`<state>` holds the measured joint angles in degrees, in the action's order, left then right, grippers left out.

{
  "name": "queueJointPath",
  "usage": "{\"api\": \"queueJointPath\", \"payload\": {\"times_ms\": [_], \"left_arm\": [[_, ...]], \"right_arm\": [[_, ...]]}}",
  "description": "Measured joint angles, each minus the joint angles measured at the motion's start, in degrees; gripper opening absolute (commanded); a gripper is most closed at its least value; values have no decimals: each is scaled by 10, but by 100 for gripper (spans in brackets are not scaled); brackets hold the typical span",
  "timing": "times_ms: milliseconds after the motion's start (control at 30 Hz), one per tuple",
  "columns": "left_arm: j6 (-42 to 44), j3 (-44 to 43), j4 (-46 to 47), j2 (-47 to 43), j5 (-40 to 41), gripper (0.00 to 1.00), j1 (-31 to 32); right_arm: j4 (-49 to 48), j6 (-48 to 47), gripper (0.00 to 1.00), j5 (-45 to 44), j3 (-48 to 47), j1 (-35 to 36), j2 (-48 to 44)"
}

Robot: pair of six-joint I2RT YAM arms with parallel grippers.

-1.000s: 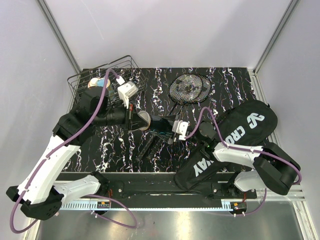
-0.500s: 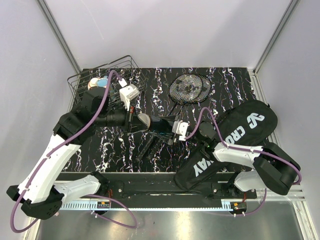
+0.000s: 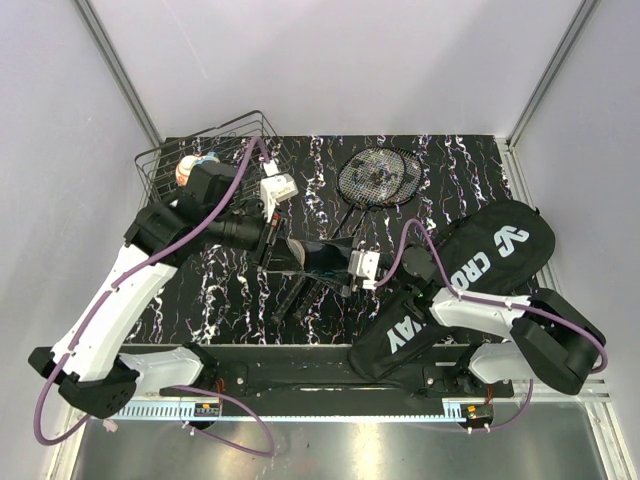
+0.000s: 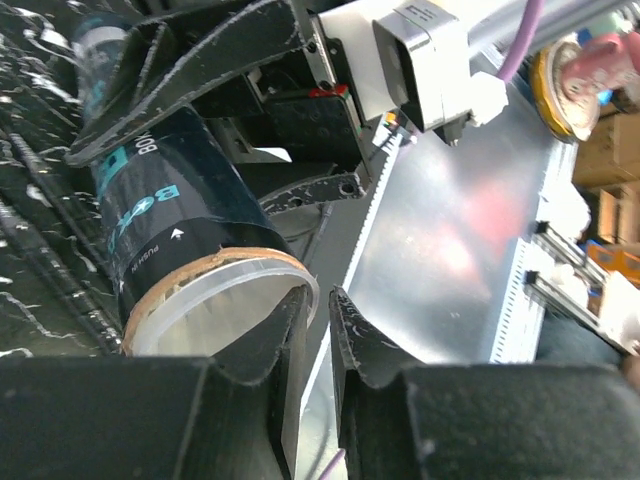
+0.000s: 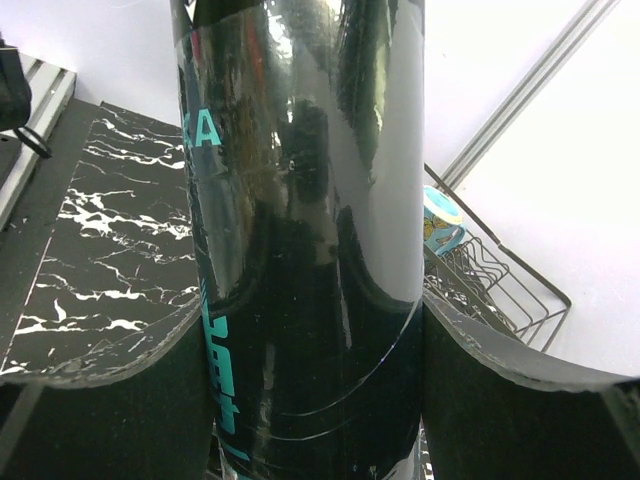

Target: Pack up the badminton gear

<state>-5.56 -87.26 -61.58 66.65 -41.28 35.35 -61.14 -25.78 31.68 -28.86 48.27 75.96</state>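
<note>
The black tube will go down on the table [image 3: 236, 228] along the front of the wire basket from my right gripper.
A long black tube [image 3: 318, 255] with teal lettering is held tilted above the table between both grippers, open end up. My right gripper [image 3: 347, 266] is shut around its body; in the right wrist view the tube [image 5: 300, 200] fills the gap between the fingers [image 5: 90, 420]. My left gripper [image 3: 278, 246] is at the tube's open end, its fingers [image 4: 285, 345] closed on the clear rim of the tube [image 4: 170, 200]. Two black rackets [image 3: 378, 178] lie at the back, handles running under the tube. The black CROSSWAY bag [image 3: 480, 265] lies at the right. No shuttlecocks show.
A black wire basket [image 3: 165, 170] holding patterned mugs [image 3: 192, 165] stands at the back left; it also shows in the right wrist view [image 5: 490, 275]. The right arm lies over the bag. White walls close in the table at the back and sides.
My left arm has swung right and forward, bringing its gripper onto the tube's open end. The tube and right gripper have shifted slightly right and nearer.
</note>
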Motion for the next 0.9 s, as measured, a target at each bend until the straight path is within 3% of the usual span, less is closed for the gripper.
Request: {"api": "queueJointPath", "payload": {"times_ms": [167,333,533,700,900], "left_arm": [[4,1,-7,18,-65,22,0],[-3,27,19,17,-136,35,3],[-10,34,52,23,-203,40,8],[-14,37,60,38,-245,50,8],[-13,67,78,44,-308,52,7]], "right_arm": [[2,-3,39,20,16,-2,-22],[9,2,38,36,37,-3,-56],[9,46,37,55,47,-3,-85],[10,58,36,66,49,-3,-96],[73,54,34,77,50,-3,-132]]}}
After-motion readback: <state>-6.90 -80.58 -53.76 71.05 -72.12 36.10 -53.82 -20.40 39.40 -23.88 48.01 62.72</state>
